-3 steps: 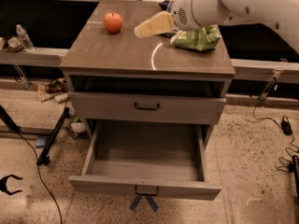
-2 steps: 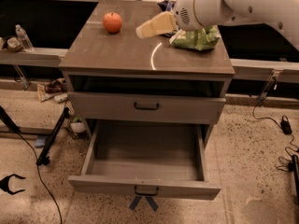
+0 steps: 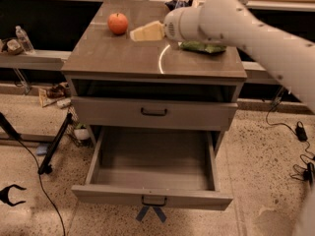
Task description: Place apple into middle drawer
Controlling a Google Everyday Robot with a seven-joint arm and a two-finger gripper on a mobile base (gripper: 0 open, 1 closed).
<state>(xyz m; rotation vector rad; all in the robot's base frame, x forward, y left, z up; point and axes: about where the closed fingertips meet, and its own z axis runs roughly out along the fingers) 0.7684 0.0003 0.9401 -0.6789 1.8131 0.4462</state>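
The robot's gripper needs to next move to the apple's lower near side (image 3: 119, 29) and close there, because the apple belongs in the middle drawer.
The apple (image 3: 118, 23), red-orange and round, sits on the cabinet top (image 3: 123, 58) near its back left. My gripper (image 3: 146, 32), pale yellow at the end of the white arm, hovers just right of the apple and points at it, a small gap between them. The middle drawer (image 3: 153, 166) is pulled out wide open low at the front, its grey tray bare, with a dark bar handle on its front.
A green snack bag (image 3: 203, 46) lies on the cabinet top under my arm. A closed drawer front (image 3: 153, 113) sits below a dark slot. A water bottle (image 3: 22, 37) stands on a left shelf. Black cables and a stand leg (image 3: 54, 146) lie on the floor at left.
My gripper has moved left across the cabinet top, closer to the apple. The apple and the drawer have not moved.
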